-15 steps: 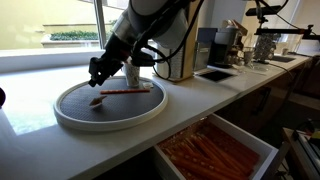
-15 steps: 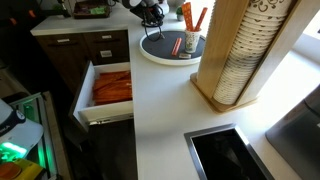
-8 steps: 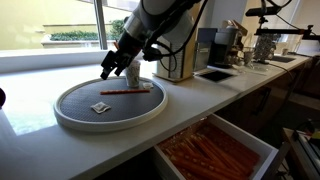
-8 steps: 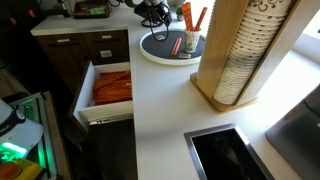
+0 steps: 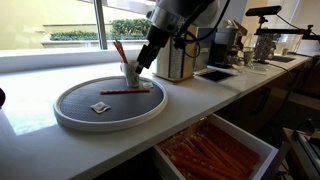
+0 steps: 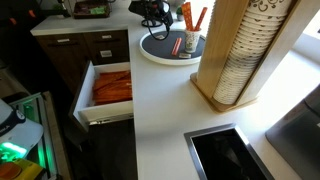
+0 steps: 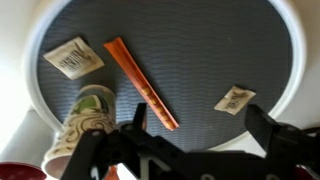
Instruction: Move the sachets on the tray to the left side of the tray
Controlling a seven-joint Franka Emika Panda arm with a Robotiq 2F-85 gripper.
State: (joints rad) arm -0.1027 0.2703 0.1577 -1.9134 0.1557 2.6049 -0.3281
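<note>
I will move my gripper next to the sachet (image 5: 147, 85) (image 7: 74, 58) beside the patterned cup, near the end of the red stick, and close it there.
The tray (image 5: 100, 124) is round, with a dark floor and a thick white rim (image 7: 235, 142). In the wrist view two whitish sachets lie flat on it, one (image 7: 73, 58) beside a patterned cup (image 7: 85, 115) and one (image 7: 234, 99) near the rim. An exterior view shows one sachet (image 5: 99, 106) at the tray's front left. A long red stick (image 7: 140, 82) lies between them. My gripper (image 5: 143, 62) hangs open and empty above the tray's far edge by the cup (image 5: 130, 73), and its dark fingers (image 7: 262, 125) touch nothing.
An open drawer (image 5: 212, 150) full of orange-brown sticks juts out below the counter front. A wooden holder of stacked paper cups (image 6: 240, 50), a sink (image 6: 228, 155), a small dark flat tray (image 5: 215, 73) and machines (image 5: 232, 42) stand along the counter.
The gripper has opened and left a sachet on the front left of the tray. It has risen and swung back to the tray's far side, by the cup.
</note>
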